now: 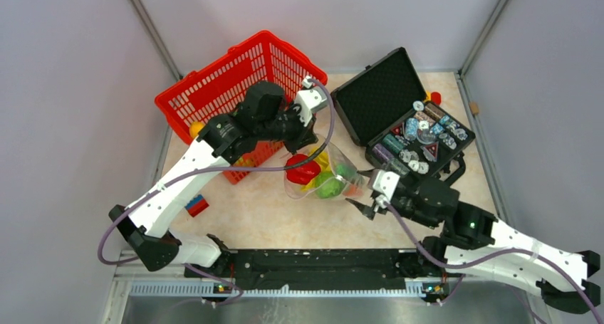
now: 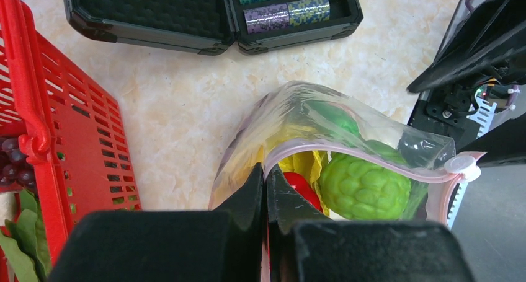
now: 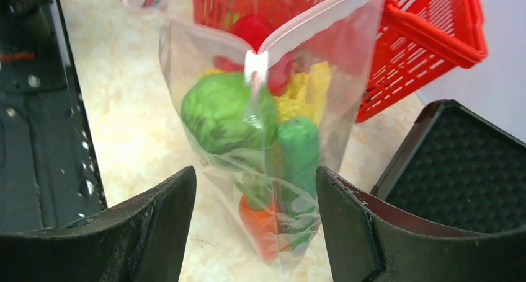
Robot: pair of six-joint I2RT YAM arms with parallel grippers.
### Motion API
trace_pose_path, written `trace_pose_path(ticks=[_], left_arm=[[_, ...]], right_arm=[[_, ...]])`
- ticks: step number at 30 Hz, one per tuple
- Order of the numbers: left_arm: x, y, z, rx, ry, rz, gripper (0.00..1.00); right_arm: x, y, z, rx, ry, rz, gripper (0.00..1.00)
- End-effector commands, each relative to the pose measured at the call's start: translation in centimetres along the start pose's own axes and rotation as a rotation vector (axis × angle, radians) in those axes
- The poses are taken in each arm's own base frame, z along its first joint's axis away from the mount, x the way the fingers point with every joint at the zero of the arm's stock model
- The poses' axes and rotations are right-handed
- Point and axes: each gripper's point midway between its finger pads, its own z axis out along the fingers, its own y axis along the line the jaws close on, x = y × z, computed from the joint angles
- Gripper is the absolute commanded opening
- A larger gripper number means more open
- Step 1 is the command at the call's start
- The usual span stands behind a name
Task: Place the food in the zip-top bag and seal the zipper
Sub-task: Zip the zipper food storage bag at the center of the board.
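My right gripper's fingers are on both sides of the bag well below the white slider, so my right gripper will move up and pinch the zipper end (image 3: 255,91) behind the slider.
The zip-top bag (image 1: 322,173) hangs in the air, holding a bumpy green fruit (image 2: 366,186), a red piece (image 2: 303,188), a yellow piece (image 3: 308,88), a green pod (image 3: 298,147) and an orange carrot (image 3: 263,223). My left gripper (image 2: 267,173) is shut on the pink zipper (image 2: 347,153) partway along one side of the open mouth and holds it up. The white slider (image 3: 255,65) sits at one end. My right gripper (image 3: 255,183) is open, its fingers on either side of the bag's lower corner without touching it. Dark grapes (image 2: 15,164) and green leaves (image 2: 18,232) lie in the basket.
The red mesh basket (image 1: 238,75) stands tilted behind the left arm. An open black case (image 1: 388,100) with poker chips (image 1: 420,139) is at the back right. A red-and-blue block (image 1: 197,205) lies by the left arm. An orange piece (image 1: 196,129) sits in the basket.
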Motion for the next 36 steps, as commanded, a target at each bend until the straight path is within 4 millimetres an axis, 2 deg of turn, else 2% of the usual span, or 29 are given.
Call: trace_pose_path(ticks=[1,6,13,19,25,33,34,36], left_arm=[[-2.4,0.0,-0.9,0.009,-0.084,0.016,0.0],[-2.3,0.3,-0.8,0.015,-0.091,0.006,0.0],[-2.3,0.5,-0.9,0.024,-0.098,-0.002,0.0],[-2.6,0.4,-0.8,0.036,-0.112,-0.007,0.0],[-2.6,0.4,-0.8,0.041,-0.113,-0.012,0.0],[-2.5,0.3,-0.7,0.052,-0.112,-0.02,0.0],[-2.6,0.3,-0.7,0.049,-0.115,-0.018,0.0],[-2.6,0.3,-0.8,0.047,-0.116,-0.018,0.0]], right_arm=[[-1.5,0.1,1.6,-0.027,-0.075,-0.123,0.7],[-2.2,-0.1,3.0,-0.011,-0.108,-0.132,0.68],[-4.0,-1.2,2.4,0.052,-0.192,-0.11,0.68],[-4.6,-1.1,3.4,0.041,-0.2,-0.118,0.62],[-3.5,-0.7,4.8,0.021,-0.147,-0.14,0.45],[-4.0,-1.1,4.6,0.047,-0.201,-0.143,0.33],[-3.9,-1.2,4.7,0.051,-0.197,-0.145,0.25],[-3.6,-1.5,4.7,0.066,-0.182,-0.154,0.03]])
